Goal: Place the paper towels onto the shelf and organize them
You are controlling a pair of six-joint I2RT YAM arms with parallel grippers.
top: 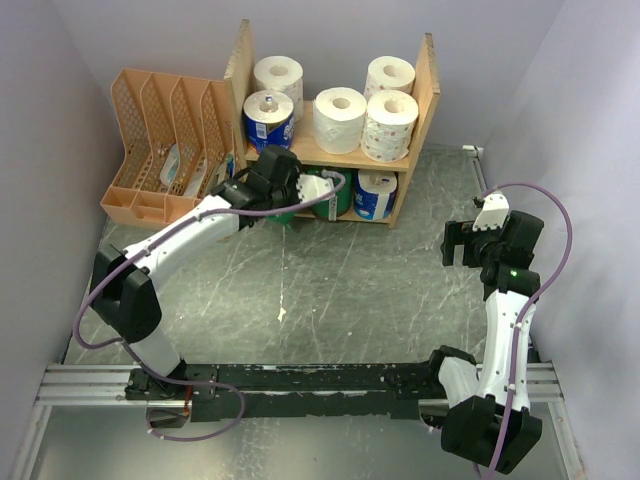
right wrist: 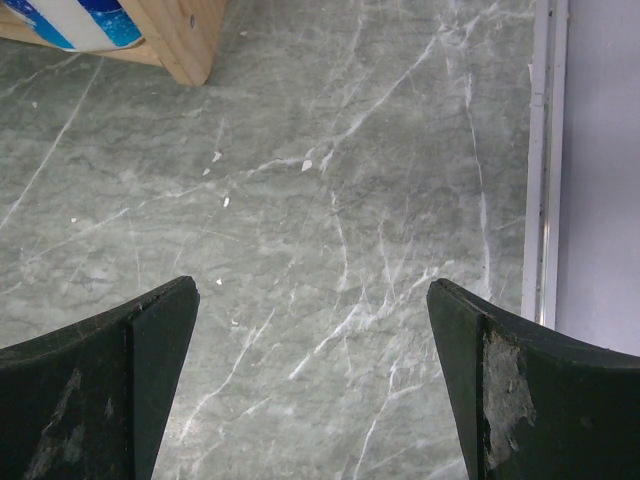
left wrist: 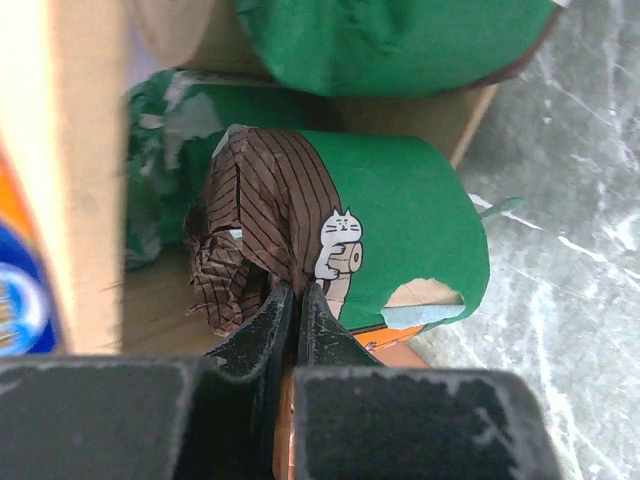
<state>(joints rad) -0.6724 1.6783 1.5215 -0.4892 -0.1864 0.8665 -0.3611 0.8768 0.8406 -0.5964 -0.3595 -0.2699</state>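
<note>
My left gripper is holding the green-wrapped roll, which lies beside the shelf's side panel. It will let go of it on the lower level [top: 268, 196] [left wrist: 395, 215], between the green roll and the organizer-side panel.
The wooden shelf [top: 432, 90] holds several paper towel rolls on its upper tier, white ones [top: 339, 118] and a blue one [top: 268, 118]. The lower tier holds a green roll [top: 330, 195] and a blue-white roll [top: 375, 193]. My left gripper [top: 283, 198] reaches into the left end of the lower tier. In the left wrist view it [left wrist: 295, 300] is shut on the brown striped wrapper end of a green-wrapped roll [left wrist: 400, 220], which stands upright, brown end up, beside the shelf's side panel [left wrist: 85, 180]. More green rolls [left wrist: 390, 40] lie behind it. My right gripper [top: 452, 243] is open and empty over the floor [right wrist: 310, 300].
A peach slotted file organizer [top: 165, 140] stands left of the shelf. Grey walls close in on both sides. The shelf's right foot [right wrist: 180, 30] and a blue-white roll [right wrist: 70, 20] show at the top left of the right wrist view. A metal rail [right wrist: 545, 150] runs along the right wall.
</note>
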